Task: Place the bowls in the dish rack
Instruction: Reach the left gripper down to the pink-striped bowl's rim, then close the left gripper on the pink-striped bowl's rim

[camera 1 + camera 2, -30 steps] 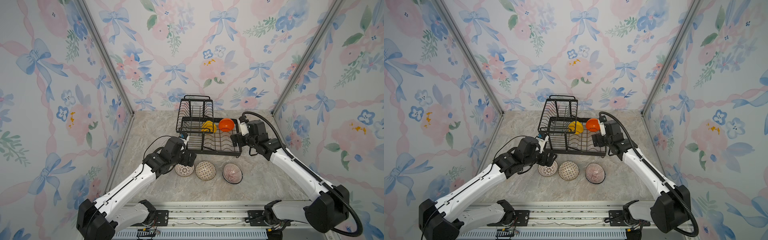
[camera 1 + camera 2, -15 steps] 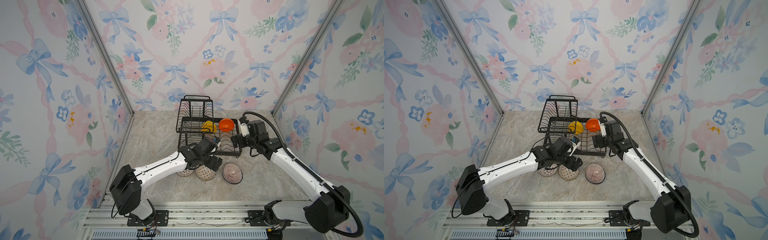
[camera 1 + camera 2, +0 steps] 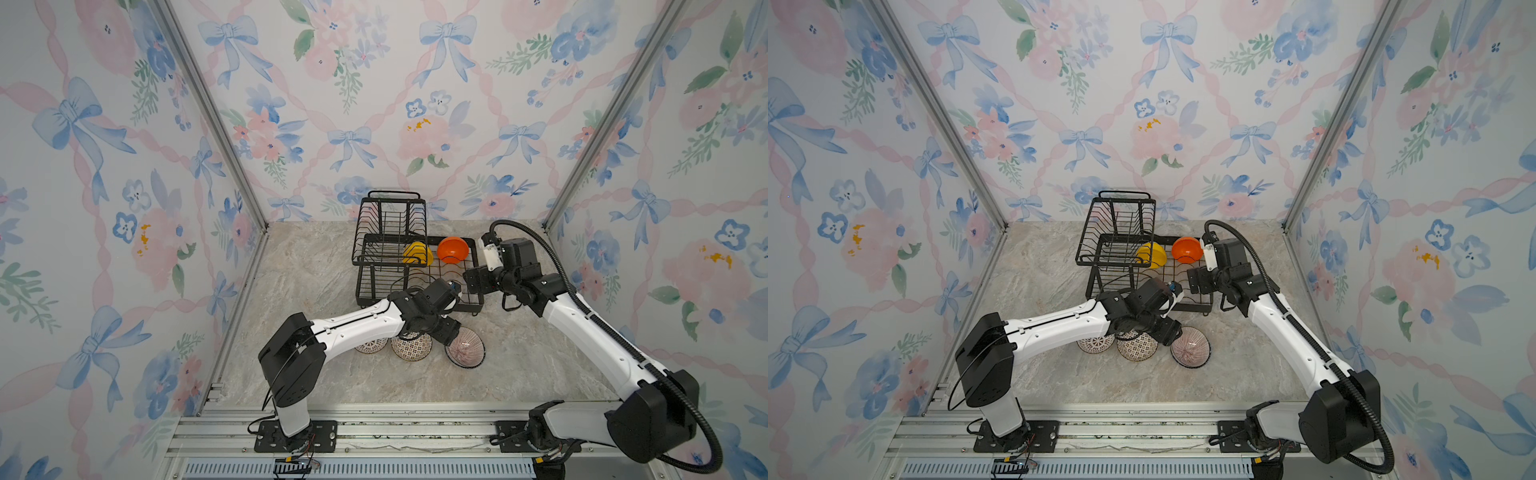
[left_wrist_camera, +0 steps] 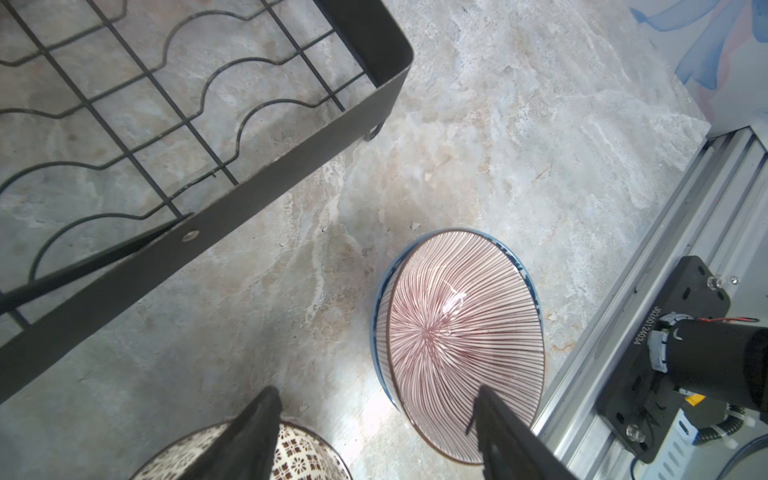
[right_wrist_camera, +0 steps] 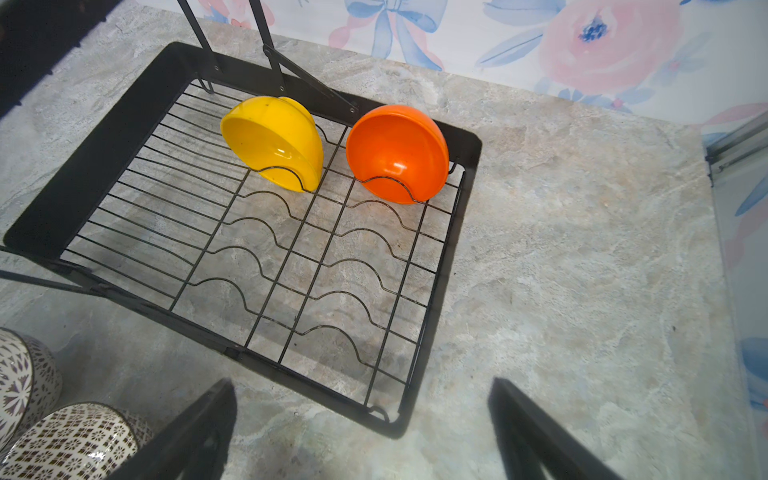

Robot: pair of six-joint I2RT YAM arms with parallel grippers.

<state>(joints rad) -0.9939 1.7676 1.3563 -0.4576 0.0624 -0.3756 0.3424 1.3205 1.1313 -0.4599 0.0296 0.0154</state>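
Note:
My right gripper will close on the pink-striped bowl's far rim (image 3: 483,354), opposite my left gripper, because my left gripper will hand that bowl over.
The black dish rack (image 3: 475,254) (image 3: 1117,224) holds a yellow bowl (image 5: 274,141) and an orange bowl (image 5: 397,153) on edge in its lower tray. On the table in front lie a lattice bowl (image 3: 372,345), a mosaic bowl (image 3: 411,347) and a pink-striped bowl (image 4: 461,324) nested in a blue-rimmed one (image 4: 380,307). My left gripper (image 4: 374,432) (image 3: 451,332) is open low over the gap, one finger above the striped bowl's inside, the other above the mosaic bowl (image 4: 299,453). My right gripper (image 5: 361,432) (image 3: 473,282) hangs open and empty over the rack's front right corner.
The rack's raised upper basket (image 3: 390,220) stands at the back left of the tray. An aluminium rail (image 3: 374,419) runs along the table's front edge, close to the striped bowl. Patterned walls (image 3: 124,208) enclose the table on three sides.
My left arm has swung right from beside the lattice bowl to the striped bowl, and its jaws have narrowed a little. The right arm has stayed still.

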